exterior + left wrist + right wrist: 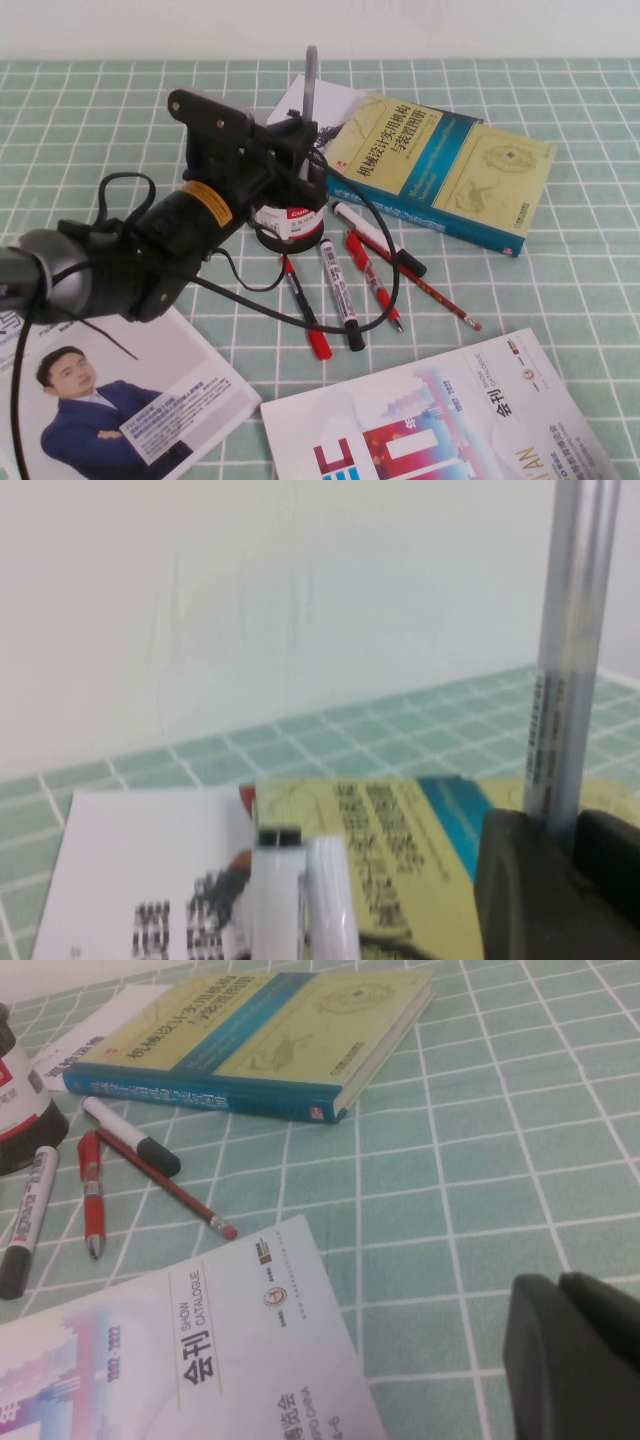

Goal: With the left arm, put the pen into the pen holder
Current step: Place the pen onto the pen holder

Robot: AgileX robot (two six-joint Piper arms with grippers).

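Observation:
Next, my left gripper lets go of the slim grey pen in the pen holder (307, 158) (376, 910), where it will be beside the white pens, nearest the book.
My left gripper (300, 135) is shut on the slim grey pen (311, 85) and holds it upright, its top end pointing up. The gripper is right over the pen holder (290, 222), a small black cup with a white and red label, whose top the arm hides. In the left wrist view the pen (565, 670) rises from between the two black fingers (515, 880). My right gripper (575, 1305) is shut and empty, low over bare cloth; the high view does not show it. The holder's edge (15, 1100) shows in the right wrist view.
A yellow and blue book (440, 170) lies beyond the holder on a white sheet (325, 100). A red-capped black pen (302, 305), a black-capped marker (341, 295), a red pen (372, 275), a second marker (378, 240) and a red pencil (435, 293) lie in front. Magazines (440, 420) lie at the near edge.

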